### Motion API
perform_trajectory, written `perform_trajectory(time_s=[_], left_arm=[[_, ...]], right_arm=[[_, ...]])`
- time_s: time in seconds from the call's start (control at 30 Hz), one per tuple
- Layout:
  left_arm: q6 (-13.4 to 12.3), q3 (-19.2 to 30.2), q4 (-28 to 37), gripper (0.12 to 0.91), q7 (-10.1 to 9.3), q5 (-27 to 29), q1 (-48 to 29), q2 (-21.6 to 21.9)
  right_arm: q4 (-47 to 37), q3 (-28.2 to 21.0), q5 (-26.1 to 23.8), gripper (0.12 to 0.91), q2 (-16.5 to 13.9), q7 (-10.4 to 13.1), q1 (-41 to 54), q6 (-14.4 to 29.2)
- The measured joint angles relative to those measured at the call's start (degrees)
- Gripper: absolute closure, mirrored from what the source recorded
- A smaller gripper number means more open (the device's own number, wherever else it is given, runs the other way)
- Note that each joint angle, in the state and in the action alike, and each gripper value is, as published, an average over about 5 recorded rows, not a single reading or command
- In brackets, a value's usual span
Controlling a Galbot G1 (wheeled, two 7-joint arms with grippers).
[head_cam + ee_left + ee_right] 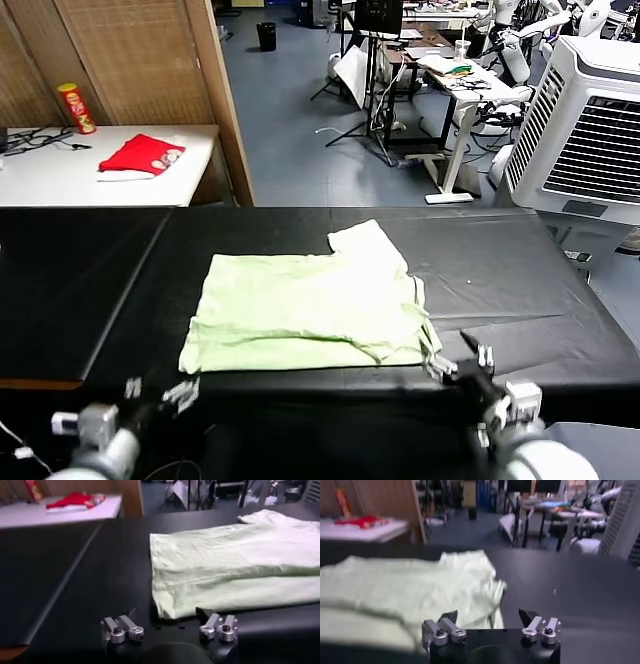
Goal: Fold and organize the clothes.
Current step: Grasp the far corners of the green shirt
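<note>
My right gripper is to move to the pale yellow-green shirt next and grab the far sleeve's outer edge [387, 241] [488, 562], near the far corner of the sleeve.
The clothes, a pale yellow-green shirt [310, 310], lie partly folded on the black table [90, 270], with one sleeve sticking out at the far side. The near hem is doubled over along the table's front edge. My left gripper [160, 392] hovers just off the shirt's near left corner [167, 607], open and empty [167, 614]. Off the near right corner, my right gripper [462, 362] also stands open with nothing held [488, 615]; the shirt [405, 587] lies just beyond its fingertips.
A white side table [60, 180] at the far left holds a small red garment [140, 155] and a red snack can [76, 108]. A wooden partition [225, 100] stands behind the black table. A white air cooler [590, 130] stands at the far right.
</note>
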Motion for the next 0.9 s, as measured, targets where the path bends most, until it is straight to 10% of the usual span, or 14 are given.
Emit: perform_trajectory(time_s=[0.43, 0.9], left_arm=[[2.5, 13.0, 24.0, 0.232, -2.31, -11.7, -32.2, 6.3], [3.2, 21.5, 42.4, 0.232, 0.29, -12.1, -47.9, 5.1]], right_arm=[[-30.0, -13.6, 1.6, 0.227, 3.2, 0.3, 27.4, 1.1], [-57.8, -21.1, -5.3, 0.227, 11.0, -5.7, 44.7, 3.5]])
